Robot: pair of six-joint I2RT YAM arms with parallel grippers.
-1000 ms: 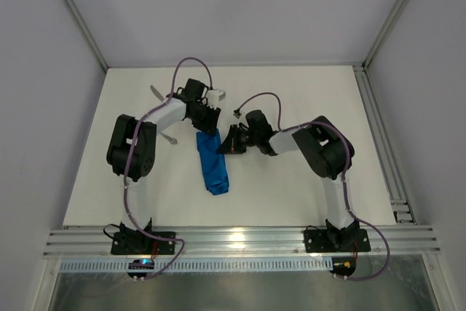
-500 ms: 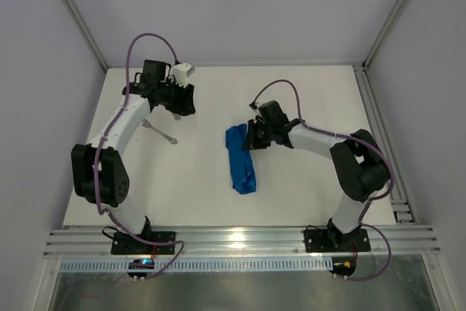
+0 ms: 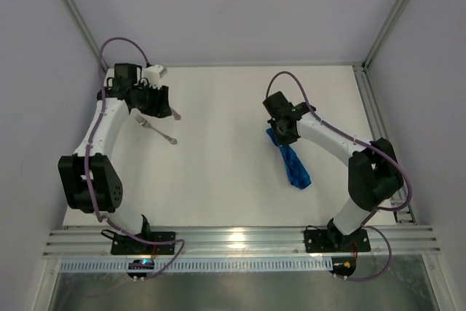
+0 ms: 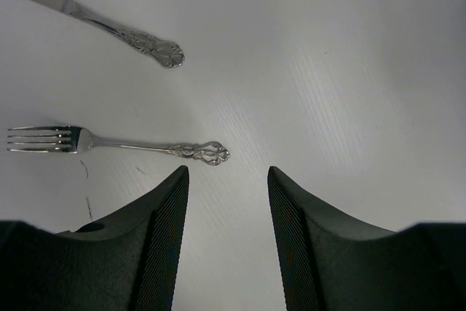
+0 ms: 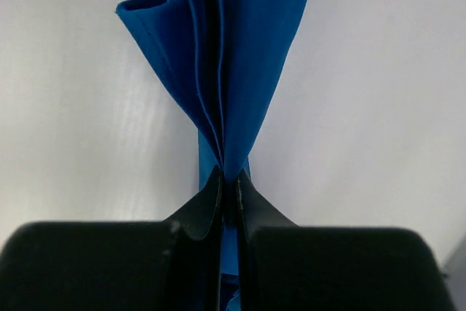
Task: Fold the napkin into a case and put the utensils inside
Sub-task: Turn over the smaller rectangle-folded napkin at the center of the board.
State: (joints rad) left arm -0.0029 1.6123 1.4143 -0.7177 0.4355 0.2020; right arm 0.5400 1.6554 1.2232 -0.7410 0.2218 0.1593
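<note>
My right gripper has a blue napkin to put down. It will release the napkin near the middle of the white table (image 3: 258, 164), shifted toward the fork.
The blue napkin (image 3: 293, 166), folded into a narrow strip, lies slanted on the right half of the white table. My right gripper (image 3: 281, 134) is shut on its far end, and in the right wrist view the cloth (image 5: 240, 49) fans out from between the closed fingertips of that gripper (image 5: 228, 180). My left gripper (image 3: 159, 100) hovers at the far left, open and empty. The left wrist view shows the left gripper (image 4: 226, 174) just short of the fork (image 4: 109, 145), whose handle end lies near the left fingertip. The knife (image 4: 131, 34) lies beyond it. The fork (image 3: 161, 132) also shows from above.
An aluminium rail (image 3: 233, 239) runs along the near table edge by the arm bases. Another rail (image 3: 382, 143) lines the right edge. Grey walls close in the back and both sides.
The left gripper moved away from the napkin, swung to the far left over the cutlery and opened. The right gripper carried the folded napkin to the right, and it now lies slanted.
</note>
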